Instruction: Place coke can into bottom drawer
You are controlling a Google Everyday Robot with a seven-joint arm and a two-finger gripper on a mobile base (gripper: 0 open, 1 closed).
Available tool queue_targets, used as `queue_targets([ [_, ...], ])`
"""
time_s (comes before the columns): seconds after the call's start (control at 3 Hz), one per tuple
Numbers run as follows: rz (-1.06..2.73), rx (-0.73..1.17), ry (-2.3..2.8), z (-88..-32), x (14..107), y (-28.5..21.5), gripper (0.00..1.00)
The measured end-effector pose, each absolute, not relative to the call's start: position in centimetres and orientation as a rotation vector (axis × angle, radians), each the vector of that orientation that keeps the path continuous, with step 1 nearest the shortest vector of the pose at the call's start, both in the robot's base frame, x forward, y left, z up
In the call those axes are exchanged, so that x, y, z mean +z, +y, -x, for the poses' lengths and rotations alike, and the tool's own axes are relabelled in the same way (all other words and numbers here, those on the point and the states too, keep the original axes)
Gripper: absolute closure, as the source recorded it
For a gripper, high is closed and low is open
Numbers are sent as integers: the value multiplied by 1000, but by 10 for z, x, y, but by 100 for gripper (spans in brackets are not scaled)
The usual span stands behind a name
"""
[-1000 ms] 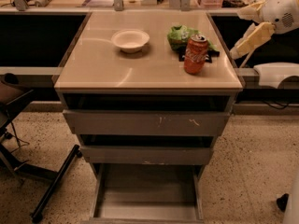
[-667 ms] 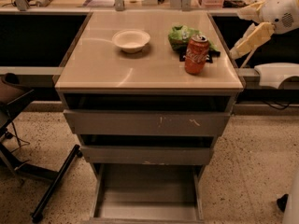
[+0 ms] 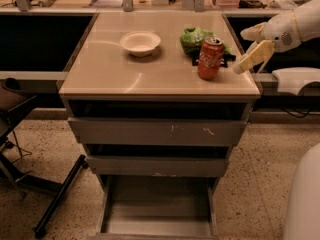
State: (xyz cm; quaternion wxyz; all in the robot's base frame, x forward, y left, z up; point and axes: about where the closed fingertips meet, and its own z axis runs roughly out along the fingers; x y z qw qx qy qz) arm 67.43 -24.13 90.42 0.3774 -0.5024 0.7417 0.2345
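Next, I move my gripper to the coke can in front of the green chip bag and close it around the middle of its body (image 3: 211,60).
The coke can (image 3: 210,58) stands upright near the right front of the tan cabinet top (image 3: 125,74). My gripper (image 3: 240,52) hangs just to the right of the can, at the cabinet's right edge. Its pale fingers (image 3: 255,55) are spread open and hold nothing, and there is a small gap between them and the can. The bottom drawer (image 3: 159,206) is pulled out at floor level below the two upper drawers, and its grey floor is bare.
A white bowl (image 3: 140,42) sits at the back middle of the top. A green chip bag (image 3: 196,37) lies just behind the can. A dark chair frame (image 3: 30,159) stands at the left. My white body (image 3: 304,199) fills the lower right corner.
My gripper has come a little to the left and down, closer to the can. The can, the bowl and the drawers have not moved.
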Motion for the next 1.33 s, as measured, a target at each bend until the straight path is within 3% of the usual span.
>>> queue_targets([
  [0.33, 1350, 697, 1900, -687, 874, -201, 0],
  [1.33, 1290, 782, 1673, -699, 900, -176, 0],
])
